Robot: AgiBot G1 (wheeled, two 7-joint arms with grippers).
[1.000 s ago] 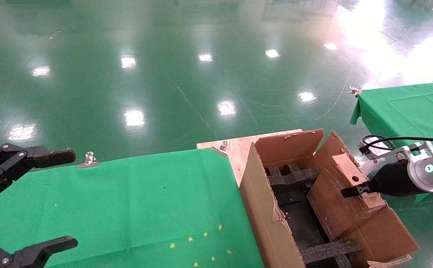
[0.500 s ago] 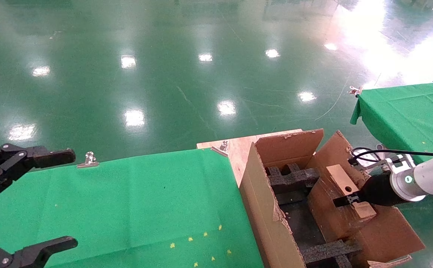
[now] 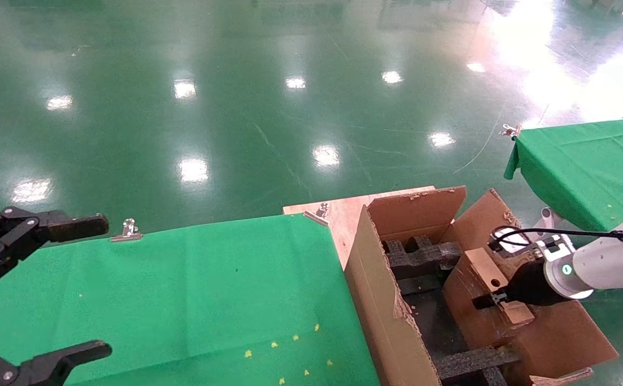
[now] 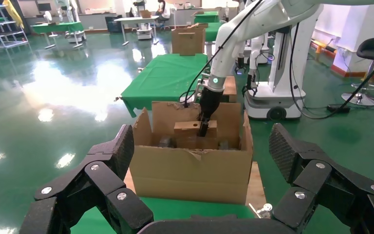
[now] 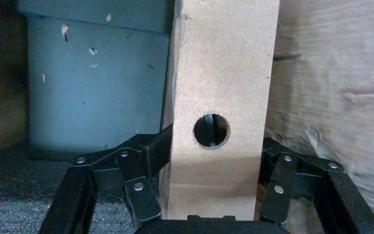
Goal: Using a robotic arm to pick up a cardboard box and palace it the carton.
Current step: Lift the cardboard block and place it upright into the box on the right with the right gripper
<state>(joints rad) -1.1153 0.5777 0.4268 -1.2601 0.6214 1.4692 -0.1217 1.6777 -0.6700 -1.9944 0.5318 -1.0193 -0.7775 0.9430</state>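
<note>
My right gripper is to release the cardboard box between the black foam blocks [image 3: 469, 309] [image 5: 212, 82], along the carton's side nearest the white arm.
The small cardboard box [image 3: 482, 268], long and brown with a round hole, is held by my right gripper [image 3: 496, 298] inside the large carton [image 3: 391, 300], beside its right flap. The white robotic arm [image 3: 606, 260] with a green ring light reaches in from the right. In the right wrist view the black fingers [image 5: 146, 156] clamp both sides of the cardboard box [image 5: 221, 73]. The left wrist view shows the carton [image 4: 190, 165] from its side, with the cardboard box [image 4: 187, 127] and right gripper [image 4: 203, 129] above its rim. My left gripper [image 3: 38, 289] is open and empty at the table's left.
Black foam blocks [image 3: 423, 257] lie across the carton's inside. The carton stands on a wooden board [image 3: 338, 212] next to the green-clothed table [image 3: 182, 295]. A second green table [image 3: 590, 161] stands at the right. Metal clips [image 3: 127, 230] hold the cloth at the table's edge.
My right gripper has moved left and down with the cardboard box, from over the carton's right flap into the carton. The left gripper has not moved.
</note>
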